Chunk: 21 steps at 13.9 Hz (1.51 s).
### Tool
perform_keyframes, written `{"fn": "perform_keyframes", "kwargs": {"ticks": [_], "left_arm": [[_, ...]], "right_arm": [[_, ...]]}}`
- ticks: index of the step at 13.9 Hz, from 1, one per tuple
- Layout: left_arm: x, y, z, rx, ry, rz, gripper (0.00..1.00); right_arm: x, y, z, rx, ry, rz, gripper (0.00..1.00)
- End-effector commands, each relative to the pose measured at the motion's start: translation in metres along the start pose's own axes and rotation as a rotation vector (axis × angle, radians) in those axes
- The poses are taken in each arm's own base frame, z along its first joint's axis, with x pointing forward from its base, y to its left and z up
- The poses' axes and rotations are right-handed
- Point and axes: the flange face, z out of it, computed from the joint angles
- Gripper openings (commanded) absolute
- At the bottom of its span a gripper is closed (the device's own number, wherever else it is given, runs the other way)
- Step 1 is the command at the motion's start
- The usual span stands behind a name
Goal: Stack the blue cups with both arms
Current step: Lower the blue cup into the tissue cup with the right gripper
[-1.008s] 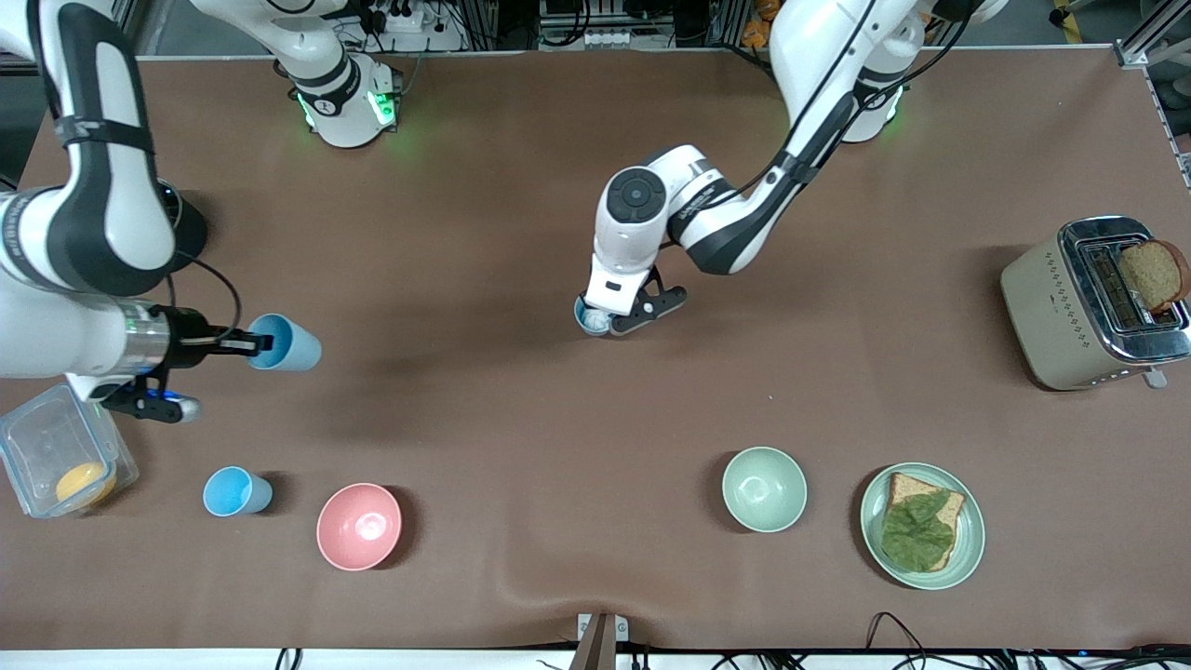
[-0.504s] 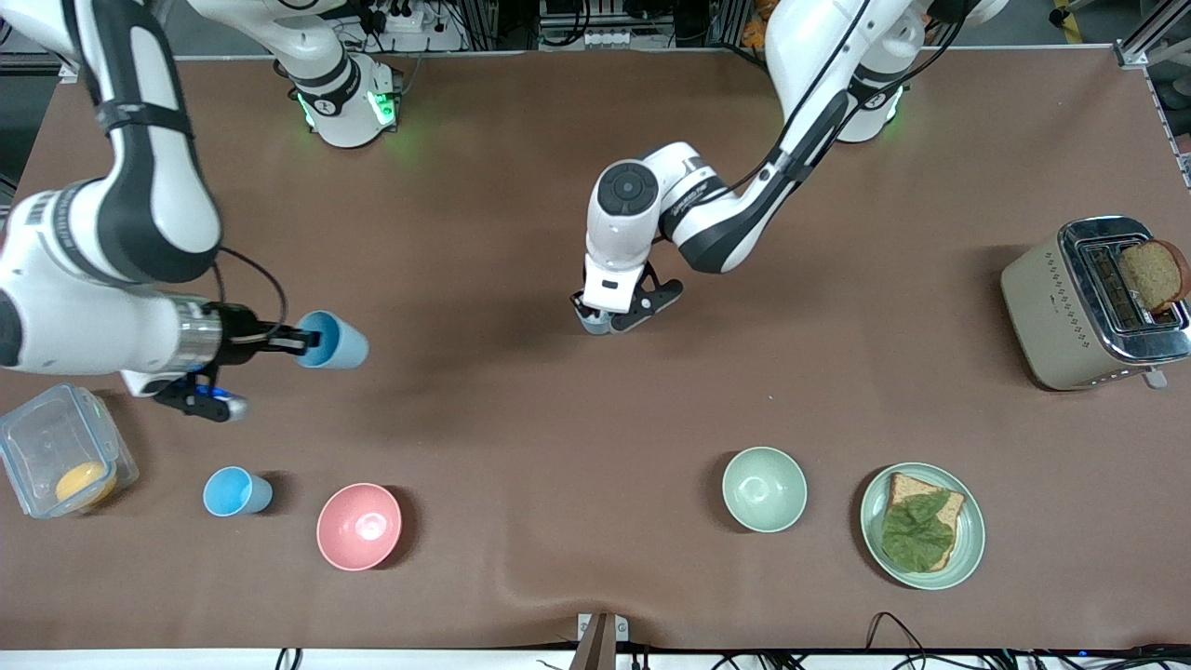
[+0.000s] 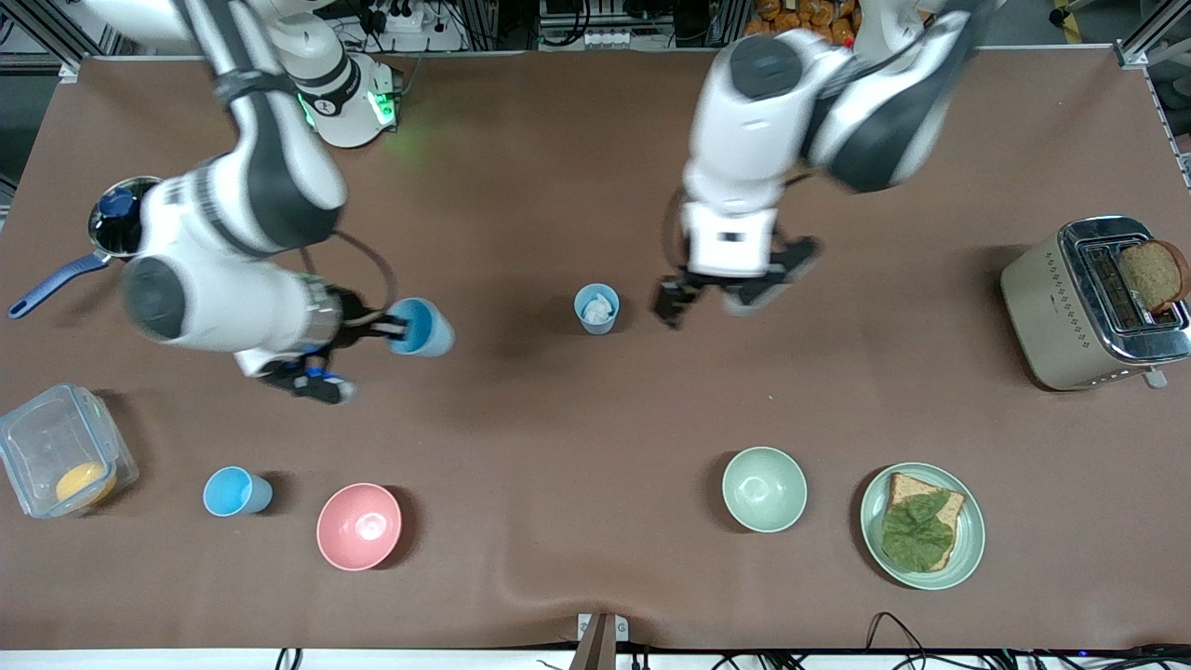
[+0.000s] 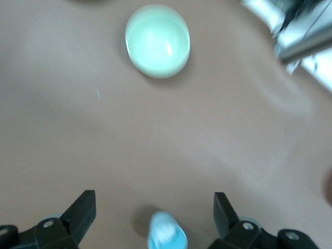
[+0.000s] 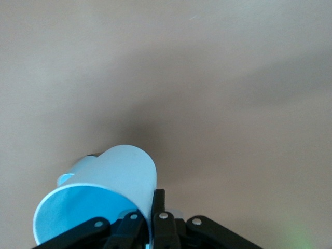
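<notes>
The blue cup in my right gripper, now tilted above the table, will be let go inside the upright blue cup (image 3: 597,307) (image 5: 71,172) in the middle of the table.
One blue cup (image 3: 596,308) stands upright in the middle of the table, with something pale inside. My left gripper (image 3: 724,288) is open and empty, raised above the table just beside that cup toward the left arm's end. In the left wrist view the cup (image 4: 166,236) shows below and between the spread fingers (image 4: 83,211) of the left gripper (image 4: 154,210). My right gripper (image 3: 391,328) is shut on the rim wall of the second blue cup (image 3: 423,328) and holds it tilted on its side above the table. The right wrist view shows the right gripper (image 5: 153,208) pinching this cup's (image 5: 104,194) wall.
A brighter sky-blue cup (image 3: 234,491) and a pink bowl (image 3: 359,526) stand near the front camera. A green bowl (image 3: 764,489) and a plate (image 3: 968,549) with bread and lettuce stand there too. A toaster (image 3: 1042,307), a clear container (image 3: 37,437) and a pot (image 3: 116,223) stand at the table's ends.
My left gripper opened, let go of the middle cup and rose toward the left arm's end. My right arm carried its cup toward the middle of the table.
</notes>
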Motion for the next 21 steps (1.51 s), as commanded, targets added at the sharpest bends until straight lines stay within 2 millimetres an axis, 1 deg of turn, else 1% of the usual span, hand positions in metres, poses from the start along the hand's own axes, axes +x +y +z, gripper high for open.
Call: {"fn": "perform_keyframes", "kwargs": {"ticks": [1, 4, 5, 6, 8, 9, 10, 11, 13, 14, 15, 16, 17, 19, 21], "left_arm": [[0.056, -0.039, -0.022, 0.047, 0.016, 0.098, 1.0], [0.115, -0.075, -0.042, 0.118, -0.021, 0.22, 1.0], [0.133, -0.088, -0.048, 0.128, -0.027, 0.254, 1.0], [0.151, -0.102, -0.05, 0.115, -0.05, 0.284, 1.0], [0.184, -0.132, -0.062, 0.067, -0.088, 0.322, 1.0], [0.188, -0.14, -0.065, 0.073, -0.106, 0.353, 1.0], [0.2, -0.154, -0.064, 0.085, -0.112, 0.375, 1.0], [0.208, -0.166, -0.068, 0.095, -0.115, 0.403, 1.0], [0.22, -0.186, -0.071, 0.109, -0.137, 0.48, 1.0], [0.225, -0.196, -0.077, 0.099, -0.143, 0.518, 1.0], [0.226, -0.207, -0.076, 0.105, -0.164, 0.547, 1.0], [0.225, -0.216, -0.079, 0.112, -0.169, 0.566, 1.0], [0.22, -0.221, -0.08, 0.118, -0.175, 0.583, 1.0], [0.209, -0.228, -0.081, 0.138, -0.208, 0.593, 1.0], [0.211, -0.231, -0.083, 0.144, -0.219, 0.581, 1.0]], "right_arm": [[-0.041, -0.066, 0.044, -0.009, 0.024, 0.074, 0.0], [-0.069, -0.11, 0.099, -0.03, 0.038, 0.154, 0.0], [-0.08, -0.121, 0.118, -0.042, 0.037, 0.187, 0.0], [-0.086, -0.127, 0.131, -0.048, 0.041, 0.212, 0.0], [-0.102, -0.142, 0.166, -0.046, 0.064, 0.25, 0.0], [-0.098, -0.141, 0.177, -0.038, 0.075, 0.265, 0.0], [-0.095, -0.14, 0.184, -0.037, 0.079, 0.27, 0.0], [-0.094, -0.141, 0.188, -0.036, 0.08, 0.272, 0.0], [-0.101, -0.146, 0.195, -0.04, 0.081, 0.29, 0.0], [-0.105, -0.148, 0.197, -0.043, 0.079, 0.287, 0.0], [-0.106, -0.147, 0.198, -0.048, 0.076, 0.289, 0.0], [-0.107, -0.148, 0.197, -0.049, 0.076, 0.292, 0.0], [-0.107, -0.148, 0.197, -0.049, 0.076, 0.294, 0.0], [-0.109, -0.15, 0.198, -0.044, 0.08, 0.3, 0.0], [-0.111, -0.153, 0.197, -0.034, 0.086, 0.298, 0.0]]}}
